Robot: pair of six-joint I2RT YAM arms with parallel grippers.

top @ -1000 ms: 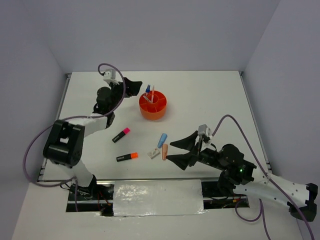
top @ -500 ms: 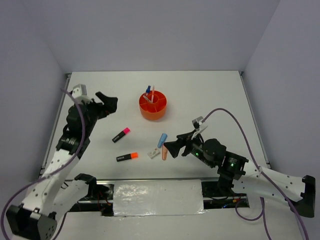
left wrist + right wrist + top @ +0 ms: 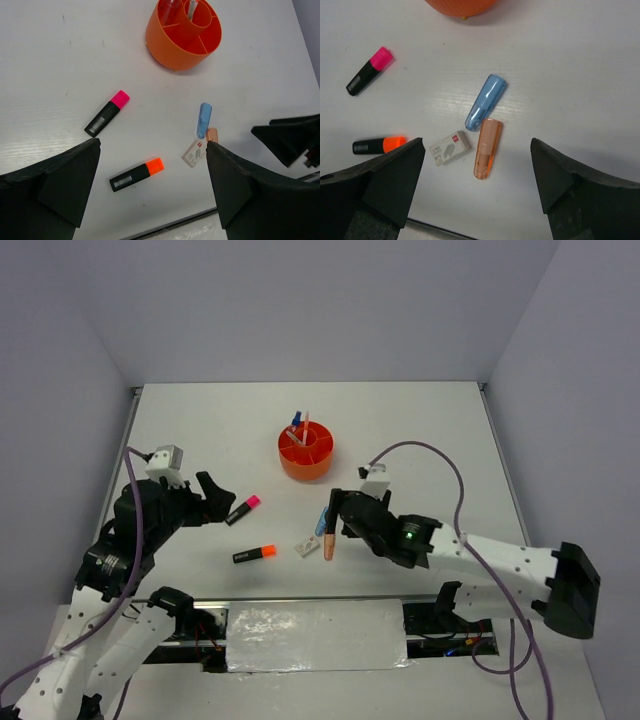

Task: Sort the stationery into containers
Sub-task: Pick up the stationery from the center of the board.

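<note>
My right gripper is to go next to the middle of the blue highlighter (image 3: pixel 321 521) (image 3: pixel 487 100), the one nearest the orange tub, and close there.
The orange tub (image 3: pixel 306 454) stands at mid-table with thin pens (image 3: pixel 302 425) upright in it. A pink-capped highlighter (image 3: pixel 242 510) and an orange-capped highlighter (image 3: pixel 254 554) lie left of a cluster made of a blue highlighter (image 3: pixel 325 520), a white eraser (image 3: pixel 307 546) and a salmon highlighter (image 3: pixel 329 544). My left gripper (image 3: pixel 212 502) hovers open just left of the pink highlighter (image 3: pixel 107 113), and the orange highlighter (image 3: pixel 136 174) lies between its fingers in the wrist view. My right gripper (image 3: pixel 338 518) hangs open over the salmon highlighter (image 3: pixel 487 148), beside the blue highlighter (image 3: pixel 485 102) and the white eraser (image 3: pixel 450 147). Neither gripper holds anything.
Grey walls close the table on the left, back and right. A foil-covered strip (image 3: pixel 315 635) runs along the near edge between the arm bases. The right arm's cable (image 3: pixel 440 465) loops above the table right of the tub (image 3: pixel 184 32).
The left arm has swung back from beside the tub to the near left, over the highlighters. The right arm has reached forward and left over the cluster. The left gripper's jaws have widened.
</note>
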